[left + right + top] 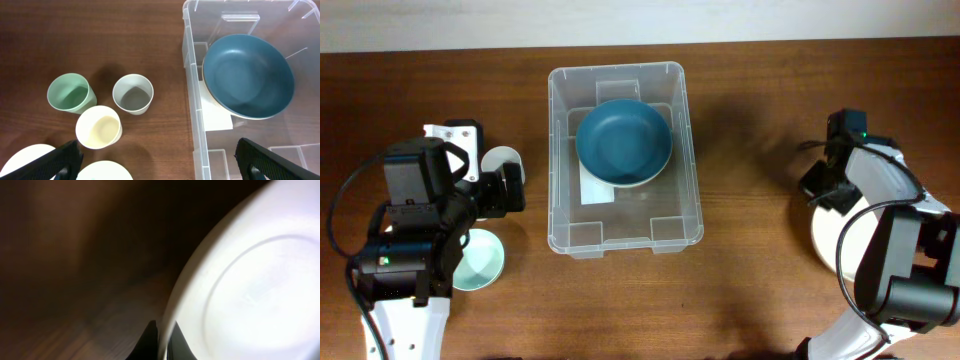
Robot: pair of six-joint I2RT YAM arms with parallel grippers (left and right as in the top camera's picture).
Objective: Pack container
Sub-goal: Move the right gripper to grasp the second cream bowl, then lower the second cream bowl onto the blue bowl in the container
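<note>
The white bowl will go down on the dark blue bowl (621, 143) inside the clear plastic container, and I should put it there with my right gripper.
The clear plastic container (691, 178) stands in the middle of the table with a dark blue bowl (623, 140) tilted inside it over a white label. In the left wrist view the container (192, 95) and the blue bowl (247, 75) are at the right. My left gripper (160, 167) is wide open and empty, above the table just left of the container wall. My right gripper (162, 341) is shut on the rim of a white bowl (260, 285), at the right of the table (832, 245).
Left of the container stand a green cup (70, 92), a grey cup (133, 93) and a cream cup (99, 127). Two pale dishes (104, 171) (22, 159) lie under the left gripper. A mint bowl (480, 262) sits by the left arm.
</note>
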